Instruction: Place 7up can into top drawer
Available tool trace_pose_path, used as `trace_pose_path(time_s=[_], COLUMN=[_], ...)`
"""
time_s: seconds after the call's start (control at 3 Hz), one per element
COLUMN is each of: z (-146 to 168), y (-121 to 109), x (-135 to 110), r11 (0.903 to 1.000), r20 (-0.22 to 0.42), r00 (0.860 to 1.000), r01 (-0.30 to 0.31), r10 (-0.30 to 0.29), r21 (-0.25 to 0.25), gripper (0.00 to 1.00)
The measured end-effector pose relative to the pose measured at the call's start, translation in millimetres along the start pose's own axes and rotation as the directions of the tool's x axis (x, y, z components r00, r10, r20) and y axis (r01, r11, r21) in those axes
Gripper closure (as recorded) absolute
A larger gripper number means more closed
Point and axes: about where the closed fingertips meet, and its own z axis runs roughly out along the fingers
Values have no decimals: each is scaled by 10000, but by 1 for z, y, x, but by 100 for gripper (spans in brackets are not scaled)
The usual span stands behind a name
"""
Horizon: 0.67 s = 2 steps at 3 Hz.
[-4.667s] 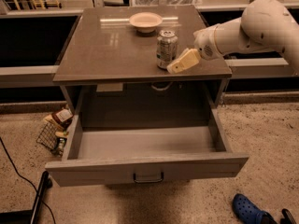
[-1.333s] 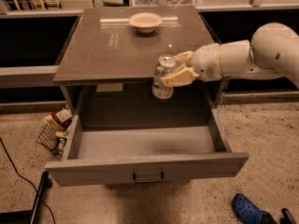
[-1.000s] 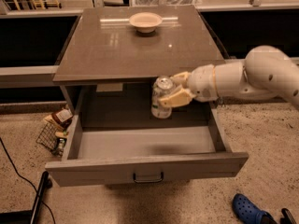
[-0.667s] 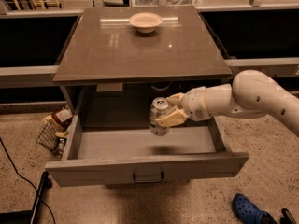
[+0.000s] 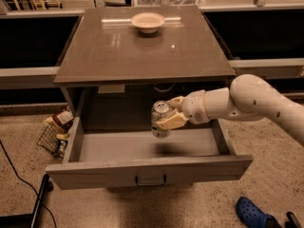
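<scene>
I should release the 7up can upright on the middle of the drawer's bottom [image 5: 160, 139], straight back from the drawer's handle.
The 7up can [image 5: 160, 119], silvery-green with a pull-tab top, hangs upright in the air over the middle of the open top drawer [image 5: 149, 171]. My gripper [image 5: 172, 113] reaches in from the right on a white arm and is shut on the can, one cream finger [image 5: 172, 122] across its front and the other behind its top. The drawer is pulled fully out, grey, with a small dark handle [image 5: 150, 180] on its front panel. The can casts a shadow on the drawer floor below it.
A shallow cream bowl [image 5: 147, 22] sits at the back of the grey cabinet top [image 5: 142, 51]. A wire basket with packets [image 5: 55, 134] stands on the floor to the left of the drawer. A black cable [image 5: 21, 184] and a blue shoe [image 5: 254, 213] lie on the floor.
My gripper has carried the can off the cabinet top, forward and down past its front edge, to a spot above the open drawer's floor.
</scene>
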Motion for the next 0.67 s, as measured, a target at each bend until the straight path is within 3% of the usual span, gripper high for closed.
trace_pose_path(time_s=[0.67], z=[28], y=[-27], x=[41], r11=[9988], r20=[3], r00=[10000], r01=[95], r10=[-95], r21=[472], gripper=[100])
